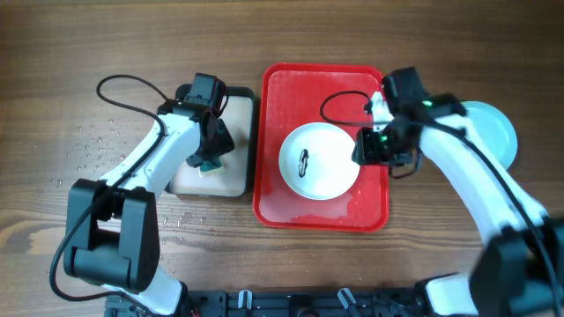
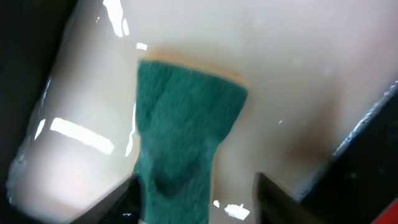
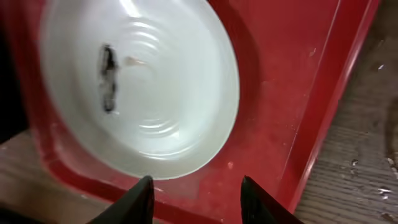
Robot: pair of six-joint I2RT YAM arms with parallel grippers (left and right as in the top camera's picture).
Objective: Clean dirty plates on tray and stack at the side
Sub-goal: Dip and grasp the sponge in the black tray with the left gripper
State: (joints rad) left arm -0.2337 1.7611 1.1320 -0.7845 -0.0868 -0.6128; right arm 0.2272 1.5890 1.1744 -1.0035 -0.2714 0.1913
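Note:
The green sponge sits off-centre against one finger of the robot's left gripper, so next the gripper moves over and pinches the sponge's middle (image 2: pixel 177 183) before wiping the white plate.
A white plate (image 1: pixel 333 167) with a black smear lies in the red tray (image 1: pixel 284 92). It also shows in the right wrist view (image 3: pixel 161 106), on the tray (image 3: pixel 286 93). My right gripper (image 1: pixel 364 149) is open and empty over the tray at the plate's right edge (image 3: pixel 196 194). A light blue plate (image 1: pixel 495 134) lies on the table right of the tray, partly hidden by the right arm. My left gripper (image 1: pixel 208 157) is open over a green sponge (image 2: pixel 186 124). The sponge lies between the fingers (image 2: pixel 196 199), against the left one.
The sponge lies in a small black-rimmed tray with a cream inside (image 1: pixel 236 179), left of the red tray; its wet cream floor shows in the left wrist view (image 2: pixel 305 74). Water drops (image 1: pixel 97 145) speckle the wooden table at the left.

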